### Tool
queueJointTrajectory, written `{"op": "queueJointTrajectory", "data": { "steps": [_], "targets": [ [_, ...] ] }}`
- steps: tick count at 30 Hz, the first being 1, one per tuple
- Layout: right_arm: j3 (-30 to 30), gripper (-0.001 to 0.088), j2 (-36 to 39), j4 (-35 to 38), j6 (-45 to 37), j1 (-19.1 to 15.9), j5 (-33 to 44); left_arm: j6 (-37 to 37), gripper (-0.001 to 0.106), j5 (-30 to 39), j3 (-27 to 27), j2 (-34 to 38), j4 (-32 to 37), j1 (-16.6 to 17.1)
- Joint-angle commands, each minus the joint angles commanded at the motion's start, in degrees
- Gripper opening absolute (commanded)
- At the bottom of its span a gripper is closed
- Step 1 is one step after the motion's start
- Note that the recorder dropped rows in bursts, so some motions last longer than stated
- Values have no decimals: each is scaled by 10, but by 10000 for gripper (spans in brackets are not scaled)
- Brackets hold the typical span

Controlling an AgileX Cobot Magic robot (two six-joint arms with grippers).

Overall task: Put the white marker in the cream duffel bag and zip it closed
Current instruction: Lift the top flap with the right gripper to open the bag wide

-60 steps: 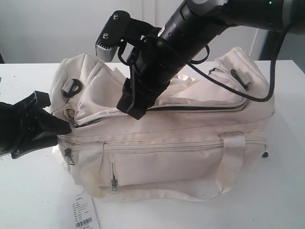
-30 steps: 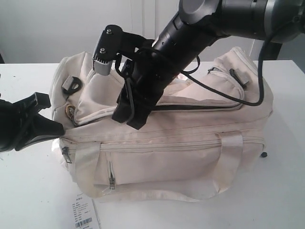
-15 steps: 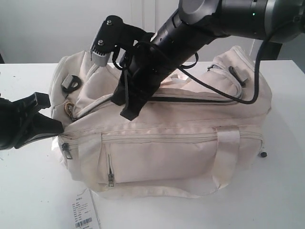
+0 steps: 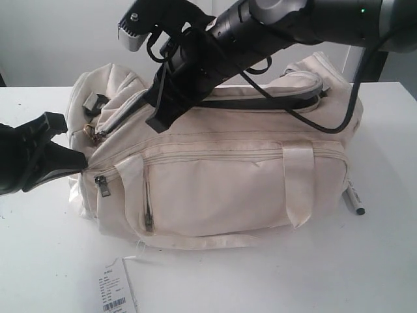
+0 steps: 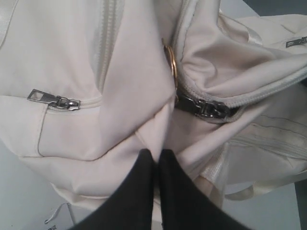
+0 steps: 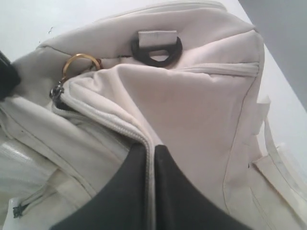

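I should keep hold of the flap's zip edge (image 4: 122,114) with my right gripper and lift it high while my left gripper steadies the bag, because the top flap sags over the bag's opening.
The cream duffel bag (image 4: 221,189) lies on the white table. The white marker (image 4: 354,197) rests on the table just off the bag's right end, outside the bag. My right gripper (image 4: 158,119) reaches down from the upper right and is shut on the zip edge of the top flap (image 6: 120,124), holding it raised; a dark gap (image 4: 260,103) shows under the flap. My left gripper (image 4: 79,160) is shut on a fold of fabric (image 5: 158,129) at the bag's left end, close to the main zip pull (image 5: 206,108) and a gold ring (image 5: 171,67).
A white barcoded paper tag (image 4: 115,291) lies on the table in front of the bag's left corner. A black D-ring (image 6: 157,49) sits on the bag's end. The side pocket's zip pull (image 5: 53,100) hangs near my left gripper. A wall stands behind the table.
My right gripper has shut on the flap's zip edge and pulled it up and left. The bag has shifted left and stood taller, uncovering more of the marker on the right.
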Motion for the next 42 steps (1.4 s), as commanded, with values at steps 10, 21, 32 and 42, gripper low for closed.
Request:
{"op": "queueJointTrajectory", "data": {
  "steps": [10, 21, 32, 42],
  "targets": [
    [0, 46, -8, -13, 100, 0, 122, 5, 0, -2, 0, 0, 0, 0],
    [0, 253, -2, -13, 101, 0, 143, 12, 0, 3, 0, 0, 0, 0],
    [0, 329, 32, -10, 31, 0, 175, 15, 0, 6, 0, 0, 0, 0],
    [0, 0, 26, -33, 90, -1, -12, 18, 0, 6, 0, 0, 0, 0]
  ]
}}
